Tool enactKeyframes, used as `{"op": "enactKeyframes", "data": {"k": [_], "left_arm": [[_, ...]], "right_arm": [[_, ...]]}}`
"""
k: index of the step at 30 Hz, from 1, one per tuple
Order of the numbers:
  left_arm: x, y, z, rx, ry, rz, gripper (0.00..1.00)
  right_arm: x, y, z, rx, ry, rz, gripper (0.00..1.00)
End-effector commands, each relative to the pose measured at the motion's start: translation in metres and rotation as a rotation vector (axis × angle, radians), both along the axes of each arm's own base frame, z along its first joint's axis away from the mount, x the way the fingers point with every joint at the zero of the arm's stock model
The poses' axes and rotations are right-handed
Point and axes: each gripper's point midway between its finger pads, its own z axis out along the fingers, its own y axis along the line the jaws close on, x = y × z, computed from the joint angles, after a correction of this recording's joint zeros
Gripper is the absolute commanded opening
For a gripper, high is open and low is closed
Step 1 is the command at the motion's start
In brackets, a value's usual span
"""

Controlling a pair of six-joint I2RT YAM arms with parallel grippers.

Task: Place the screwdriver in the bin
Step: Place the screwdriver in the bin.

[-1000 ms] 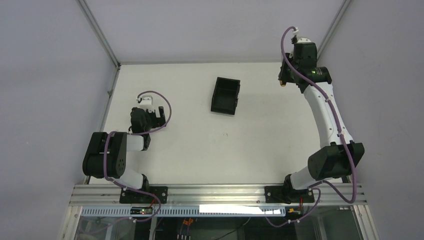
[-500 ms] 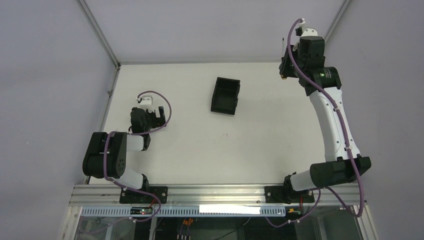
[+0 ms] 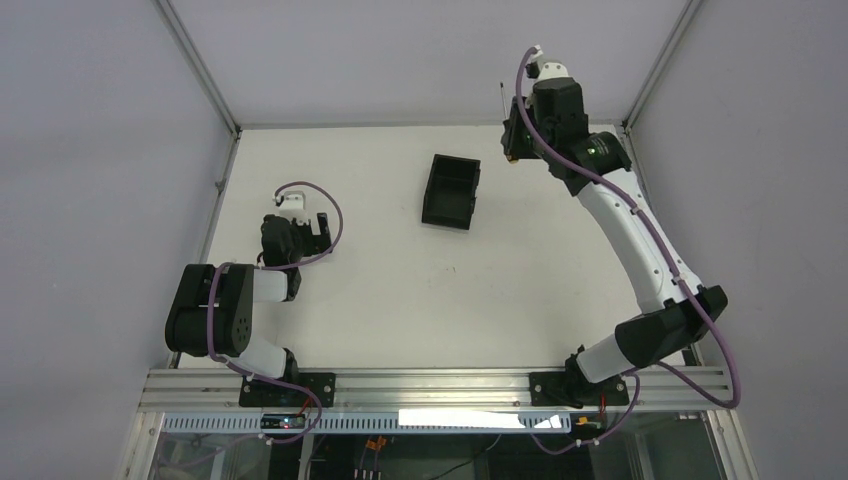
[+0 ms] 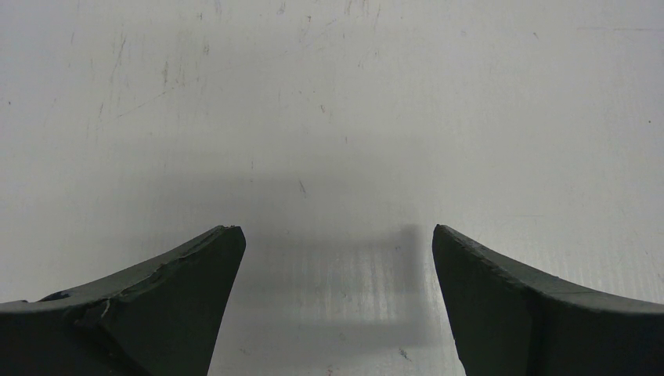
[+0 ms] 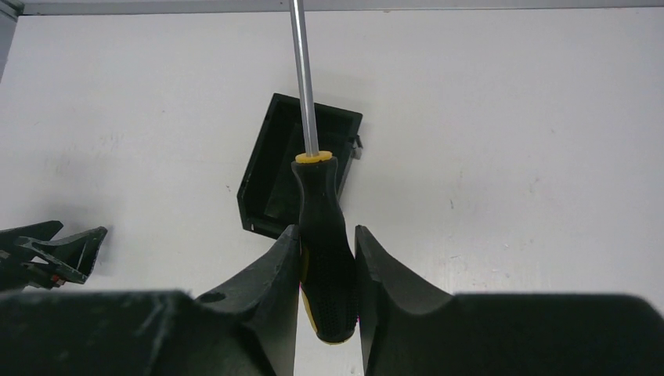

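Observation:
Next, my right gripper puts the screwdriver down and lets go of it on the middle of the black bin's bottom (image 3: 453, 197) (image 5: 298, 169).
My right gripper (image 5: 327, 235) is shut on the screwdriver's black-and-yellow handle (image 5: 322, 235). Its thin metal shaft (image 5: 304, 86) points away from the wrist, over the black bin (image 5: 278, 168) below. In the top view the right gripper (image 3: 515, 130) is raised at the far side of the table, to the right of the bin (image 3: 451, 191), and the shaft (image 3: 500, 98) sticks up against the back wall. My left gripper (image 4: 337, 243) is open and empty just above the bare table, at the left (image 3: 318, 228) in the top view.
The white table (image 3: 450, 300) is enclosed by grey walls with aluminium posts at the far corners. The left arm (image 3: 230, 300) is folded near the left edge. Its fingers show at the left of the right wrist view (image 5: 55, 247).
My right arm has swung left with the screwdriver, from the far right corner toward the bin. The left arm has not moved.

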Motion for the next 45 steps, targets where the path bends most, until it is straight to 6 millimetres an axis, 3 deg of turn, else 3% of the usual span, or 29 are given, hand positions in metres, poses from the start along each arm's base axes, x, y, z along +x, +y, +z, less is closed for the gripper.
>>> {"op": "enactKeyframes", "data": {"k": [1,9,17,24,35,45], "left_arm": [[0.004,0.0,0.014,0.001,-0.049,0.012,0.99],[0.004,0.0,0.014,0.001,-0.048,0.012,0.99],[0.004,0.0,0.015,0.001,-0.05,0.012,0.99],[0.004,0.0,0.014,0.0,-0.048,0.013,0.99],[0.004,0.0,0.014,0.001,-0.049,0.012,0.99],[0.004,0.0,0.014,0.001,-0.048,0.012,0.99]], "right_arm": [[0.017,0.029,0.027,0.087,-0.11,-0.018,0.0],[0.037,0.073,0.013,0.109,-0.131,-0.008,0.0],[0.054,0.093,-0.007,0.106,-0.131,-0.011,0.0],[0.069,0.1,-0.046,0.067,-0.11,-0.018,0.0],[0.086,0.113,-0.127,0.006,-0.031,-0.016,0.0],[0.096,0.112,-0.198,-0.076,0.028,-0.052,0.0]]}}
